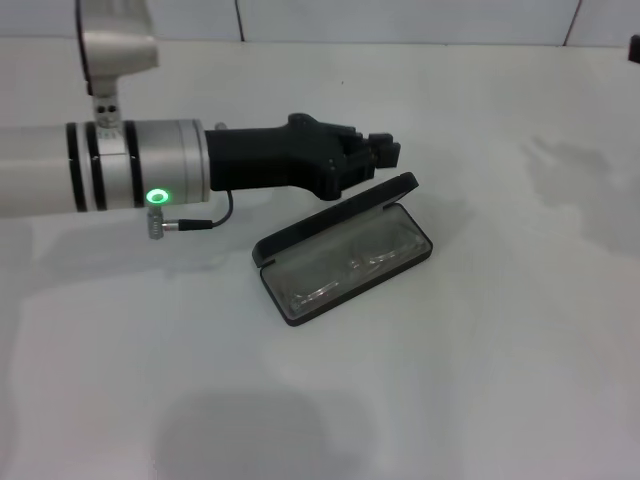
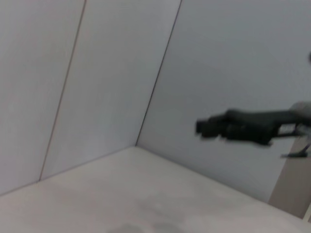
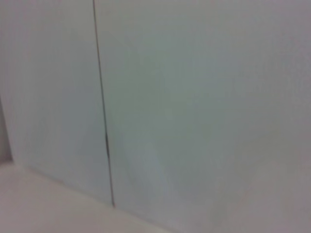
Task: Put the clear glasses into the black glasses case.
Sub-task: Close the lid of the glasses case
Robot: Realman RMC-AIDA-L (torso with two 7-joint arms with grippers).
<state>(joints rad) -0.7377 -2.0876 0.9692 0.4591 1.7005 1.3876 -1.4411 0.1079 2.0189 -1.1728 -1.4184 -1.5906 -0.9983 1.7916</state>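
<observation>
Once my left gripper lets go, the black glasses case's lid, now raised at the back, will rest shut over the clear glasses in the lower half [image 1: 348, 258].
The black glasses case [image 1: 405, 184] lies open in the middle of the table, its lid raised at the back. The clear glasses [image 1: 345, 268] lie folded inside the case's lower half. My left gripper [image 1: 388, 150] reaches in from the left and sits just behind and above the lid's upper edge, close to it; whether it touches the lid does not show. My right gripper [image 2: 203, 127] appears far off in the left wrist view, held up in the air away from the case.
The white table [image 1: 480, 380] spreads around the case on all sides. A white panelled wall [image 1: 400, 20] runs along the table's far edge. A cable [image 1: 222, 215] hangs under the left arm's wrist.
</observation>
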